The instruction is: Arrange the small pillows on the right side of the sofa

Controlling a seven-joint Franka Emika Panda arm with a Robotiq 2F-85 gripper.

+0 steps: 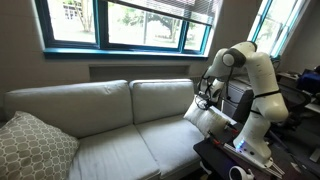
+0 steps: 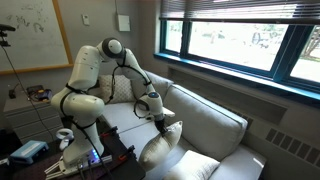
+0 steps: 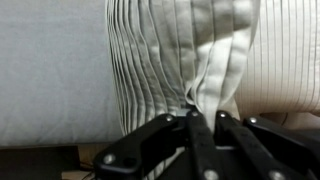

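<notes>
Next, my gripper sets down the small white pillow on the sofa seat (image 1: pixel 194 118), leaning against the other white pillow.
My gripper (image 1: pixel 204 99) is shut on a pinched fold of a small white pillow (image 1: pixel 212 119) and holds it over the sofa's (image 1: pixel 100 105) end by the robot base. In an exterior view the pillow (image 2: pixel 160 150) hangs below the gripper (image 2: pixel 160 123), above the seat near the sofa (image 2: pixel 205 125) arm. In the wrist view the jaws (image 3: pixel 203 115) grip bunched white pillow fabric (image 3: pixel 215 60), with pleated folds beside it. I see the second small pillow too; it lies on the sofa seat.
A larger beige lattice cushion (image 1: pixel 30 145) (image 2: pixel 124 88) leans at the sofa's far end; it also shows behind the arm. The robot base and a dark table with gear (image 1: pixel 240 160) stand close to the sofa's near end. Windows run along the wall behind.
</notes>
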